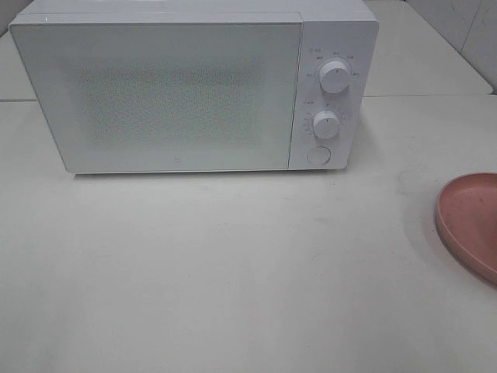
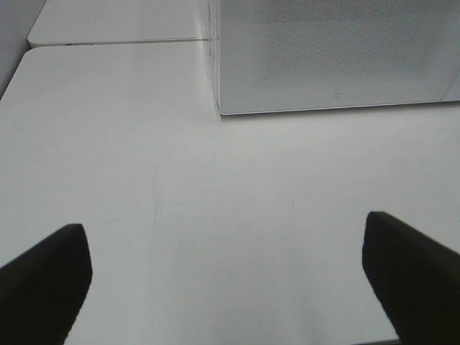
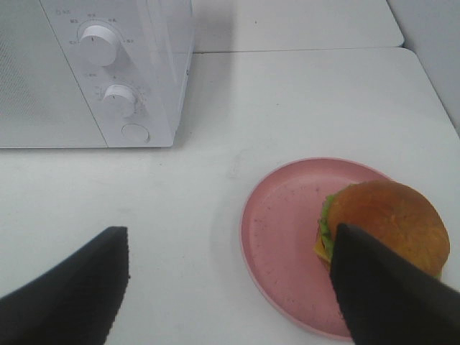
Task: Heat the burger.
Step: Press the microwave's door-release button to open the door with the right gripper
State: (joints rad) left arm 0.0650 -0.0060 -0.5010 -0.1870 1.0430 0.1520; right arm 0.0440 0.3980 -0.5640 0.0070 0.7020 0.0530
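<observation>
The robot's right gripper will next move to the round button (image 1: 318,155) (image 3: 135,133) of the white microwave, below the microwave's knobs, and close just in front to press it.
The burger (image 3: 392,219), with a brown bun, green lettuce and yellow cheese, sits on a round pink plate (image 3: 287,237) in the right wrist view. In the exterior high view only the plate's edge (image 1: 470,221) shows at the right border; the burger is out of that view. My right gripper (image 3: 230,287) is open above the table, one finger (image 3: 381,295) in front of the burger. My left gripper (image 2: 226,280) is open and empty over bare table. A white microwave (image 1: 194,93) stands at the back with its door shut.
The microwave has two knobs (image 1: 335,76) (image 1: 326,124) and a round button (image 1: 318,155) on its right panel. A table seam (image 1: 435,95) runs behind it. Neither arm shows in the exterior high view.
</observation>
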